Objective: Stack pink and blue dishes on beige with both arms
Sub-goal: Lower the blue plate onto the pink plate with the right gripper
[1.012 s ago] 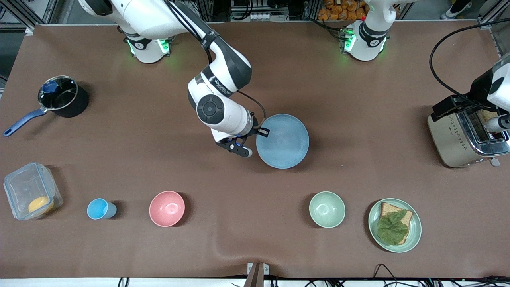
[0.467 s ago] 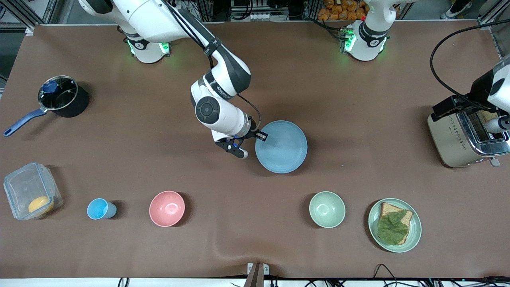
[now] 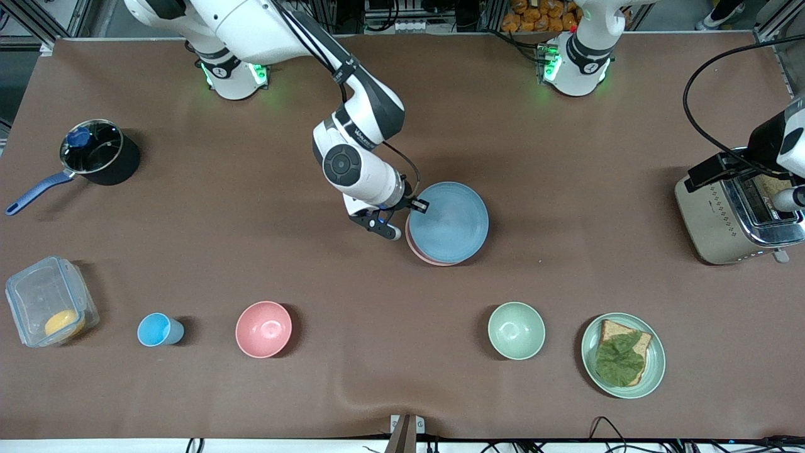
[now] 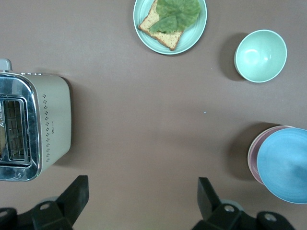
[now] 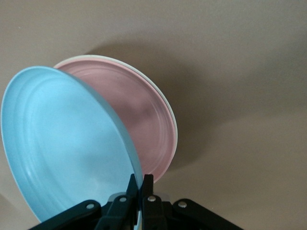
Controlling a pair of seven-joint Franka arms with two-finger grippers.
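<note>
Next, my right gripper sets the light blue plate free squarely on top of the pale pink plate (image 3: 443, 226) (image 5: 104, 122) in the middle of the table. The blue plate is tilted over the pink one now.
My right gripper (image 3: 418, 204) (image 5: 142, 179) is shut on the rim of the light blue plate (image 3: 449, 221) (image 5: 62, 143). It holds that plate tilted over the pale pink plate (image 3: 418, 252) (image 5: 139, 115) at mid-table. A thin cream edge of the beige plate (image 5: 173, 125) peeks out under the pink one. From the left wrist view both the blue plate (image 4: 285, 165) and the pink plate (image 4: 253, 153) show at one edge. My left gripper (image 4: 141, 189) hangs open with nothing in it above the table beside the toaster.
A steel toaster (image 3: 732, 217) (image 4: 29, 127) stands at the left arm's end. Nearer the camera are a green bowl (image 3: 516, 330), a green plate with a sandwich (image 3: 622, 355), a pink bowl (image 3: 263, 329), a blue cup (image 3: 157, 329) and a clear container (image 3: 47, 302); a black pot (image 3: 97, 151) stands farther back.
The right gripper has shifted the blue plate a little toward the robots' bases, so the pink plate's rim now shows beneath it. The left arm has barely moved.
</note>
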